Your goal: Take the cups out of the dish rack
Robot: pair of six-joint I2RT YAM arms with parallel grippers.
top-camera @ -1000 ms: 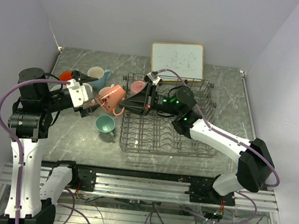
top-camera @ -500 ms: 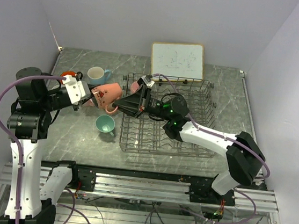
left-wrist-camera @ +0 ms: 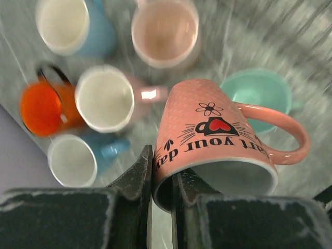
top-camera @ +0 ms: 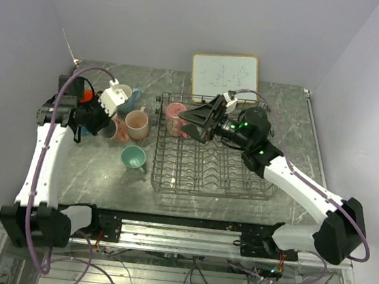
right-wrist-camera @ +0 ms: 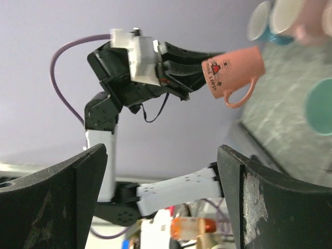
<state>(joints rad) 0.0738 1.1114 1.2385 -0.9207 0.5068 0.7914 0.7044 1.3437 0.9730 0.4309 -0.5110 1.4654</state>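
Observation:
My left gripper has the pink heart cup, now hanging above several cups, to set down. I should let go of it on the bare table [top-camera: 101, 149] [left-wrist-camera: 175, 157] beside the teal cup, away from the rack.
My left gripper [left-wrist-camera: 162, 174] is shut on the rim of a pink cup [left-wrist-camera: 218, 135] printed with a heart, one finger inside and one outside. It hangs roughly upright, mouth up, above several cups standing on the table: two light blue [left-wrist-camera: 72, 26], a peach one [left-wrist-camera: 165, 31], a pink one [left-wrist-camera: 106, 98], an orange one [left-wrist-camera: 44, 106] and a teal one [left-wrist-camera: 259, 93]. From above, the held cup [top-camera: 120, 131] shows beside the peach cup [top-camera: 137, 124]. My right gripper [top-camera: 193, 122] is open and empty over the dish rack [top-camera: 240, 182], next to a pink cup [top-camera: 175, 115] in the rack.
A wood-framed whiteboard [top-camera: 224, 76] leans against the back wall behind the rack. Side walls close in the table on the left and right. The right wrist view looks across at the left arm holding the pink cup [right-wrist-camera: 233, 70].
The pink cup passed from right gripper to left. The right gripper opened and drew back over the rack. The left gripper shut on the rim and carried the cup left.

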